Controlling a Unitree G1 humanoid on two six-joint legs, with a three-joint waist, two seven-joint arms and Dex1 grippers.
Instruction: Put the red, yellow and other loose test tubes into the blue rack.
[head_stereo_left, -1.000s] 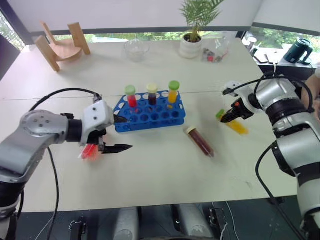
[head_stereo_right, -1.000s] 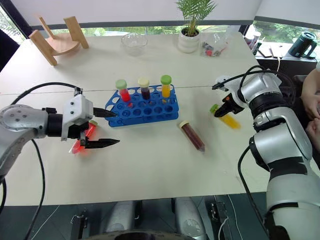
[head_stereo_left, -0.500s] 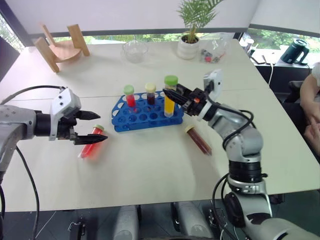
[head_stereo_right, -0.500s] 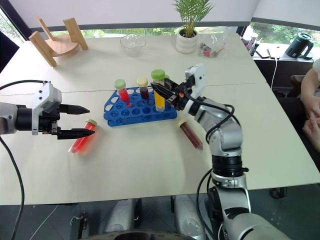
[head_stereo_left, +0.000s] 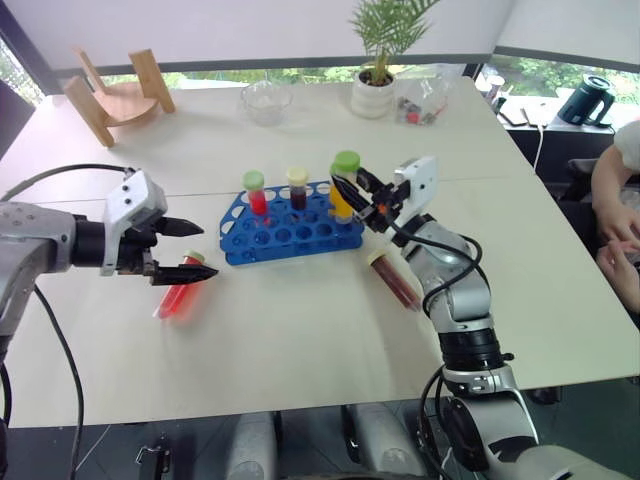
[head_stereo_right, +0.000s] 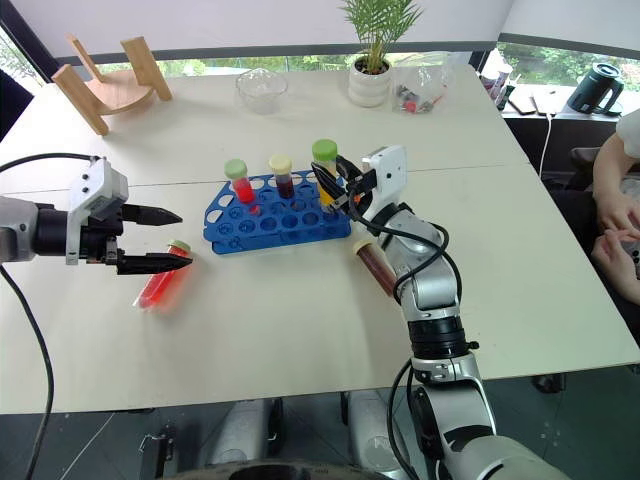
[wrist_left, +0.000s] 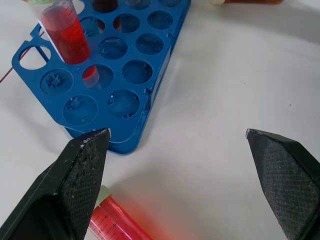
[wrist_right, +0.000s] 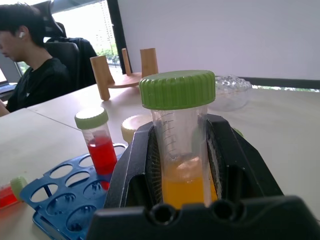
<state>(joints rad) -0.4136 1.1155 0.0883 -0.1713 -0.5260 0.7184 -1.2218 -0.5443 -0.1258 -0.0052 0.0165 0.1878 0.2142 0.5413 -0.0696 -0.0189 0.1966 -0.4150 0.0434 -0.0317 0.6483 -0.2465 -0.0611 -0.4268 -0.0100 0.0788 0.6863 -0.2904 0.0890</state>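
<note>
The robot's right gripper needs to set the yellow test tube down in the blue rack's front-row hole (head_stereo_left: 344, 233) nearest the brown tube.
The blue rack (head_stereo_left: 290, 228) stands mid-table with a red tube (head_stereo_left: 256, 193) and a dark tube (head_stereo_left: 299, 187) upright in its back row. My right gripper (head_stereo_left: 352, 193) is shut on a yellow test tube (head_stereo_left: 343, 185) with a green cap. It holds the tube upright over the rack's right end, its lower end down at the holes. In the right wrist view the tube (wrist_right: 182, 150) sits between the fingers. My left gripper (head_stereo_left: 190, 250) is open, left of the rack. It hovers over the capped end of a red tube (head_stereo_left: 176, 297) lying flat. A brown tube (head_stereo_left: 398, 281) lies right of the rack.
At the back of the table stand a wooden stand (head_stereo_left: 112, 85), a glass bowl (head_stereo_left: 265, 100), a potted plant (head_stereo_left: 373, 85) and a clear bag (head_stereo_left: 420, 100). A person (head_stereo_left: 620, 190) sits at the right edge. Another person (wrist_right: 30, 55) sits beyond the table's left side.
My right arm swung in from the table's right side to the rack, carrying the yellow tube and turning it upright. My left gripper drew back to the left, away from the rack.
</note>
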